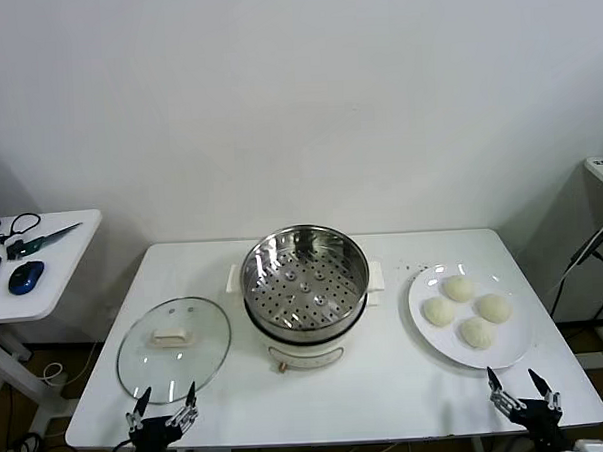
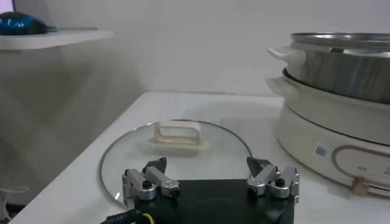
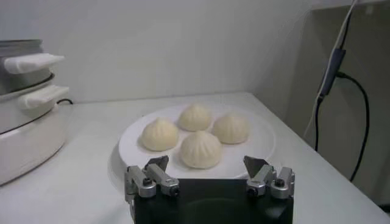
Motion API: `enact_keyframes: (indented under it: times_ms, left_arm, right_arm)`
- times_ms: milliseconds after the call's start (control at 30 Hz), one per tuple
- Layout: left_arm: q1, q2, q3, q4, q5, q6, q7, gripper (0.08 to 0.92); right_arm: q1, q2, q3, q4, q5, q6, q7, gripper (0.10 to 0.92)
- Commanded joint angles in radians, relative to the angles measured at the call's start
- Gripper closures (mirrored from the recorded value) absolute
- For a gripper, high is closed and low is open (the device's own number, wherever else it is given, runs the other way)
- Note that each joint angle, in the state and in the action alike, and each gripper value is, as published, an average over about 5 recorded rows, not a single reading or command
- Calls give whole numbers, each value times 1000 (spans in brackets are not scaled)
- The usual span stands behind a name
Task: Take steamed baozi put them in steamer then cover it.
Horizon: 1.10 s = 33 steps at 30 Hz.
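The sides of the farthest baozi [image 1: 458, 288] [image 3: 195, 117] on the white plate, the one closest to the wall, should be gripped next by my right gripper as it closes around them.
Several cream-white baozi [image 1: 466, 309] lie on a white plate [image 1: 515, 355] at the table's right; they also show in the right wrist view [image 3: 200, 148]. The empty steel steamer [image 1: 305, 276] on its white pot base stands at the table's middle, and shows in the left wrist view [image 2: 341, 67]. The glass cover [image 1: 173, 349] with a white handle lies flat to its left, also in the left wrist view [image 2: 177, 149]. My left gripper [image 1: 165, 402] is open at the front edge, just before the cover. My right gripper [image 1: 519, 383] is open at the front edge, just before the plate.
A side table [image 1: 58, 259] at the far left holds a blue mouse [image 1: 25, 277] and scissors. A cable [image 1: 583, 264] hangs by a white stand at the far right. The white table [image 1: 339, 395] ends close behind both grippers.
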Motion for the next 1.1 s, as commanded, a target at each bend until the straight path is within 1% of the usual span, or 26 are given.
enact_keyframes:
  times_ms: [33, 100, 200, 300, 367, 467, 567, 667, 733, 867, 1000, 1100]
  left_arm:
    - [1, -1, 2, -8, -6, -2, 2, 177]
    - [2, 0, 3, -7, -6, -7, 2, 177]
    - [4, 2, 5, -7, -8, -16, 1, 177]
    - [3, 4, 6, -7, -9, -21, 1, 177]
    - [3, 4, 6, -7, -9, -23, 1, 177]
    - [5, 3, 6, -8, -8, -26, 1, 177]
    - [6, 1, 8, -6, -8, -29, 1, 177]
    - [6, -1, 12, -2, -6, -30, 1, 177]
    - [6, -2, 16, -1, -4, -29, 2, 177]
    - [2, -2, 21, 5, 0, -27, 2, 177]
    - [-1, 1, 24, 8, 4, -25, 3, 177]
    - [-1, 9, 24, 5, 6, -22, 4, 177]
  right_arm:
    - [209, -111, 25, -35, -8, -157, 7, 203]
    - [332, -196, -27, -86, -38, -215, -41, 203]
    - [590, -364, -214, -219, -132, -279, -199, 203]
    - [890, -488, -528, -364, -237, -263, -374, 203]
    - [1116, -543, -786, -451, -301, -216, -512, 203]
    - [1477, -568, -1162, -575, -406, -98, -745, 203]
    - [1762, -544, -1446, -689, -506, 51, -940, 203]
    - [1963, -499, -1657, -796, -563, 199, -1112, 203]
    - [2035, -468, -1740, -846, -573, 246, -1191, 203]
    - [2105, -398, -1840, -904, -544, 246, -1253, 203]
    - [2097, -330, -1886, -932, -467, 203, -1255, 203]
    - [2051, -282, -1888, -962, -453, 176, -1247, 203]
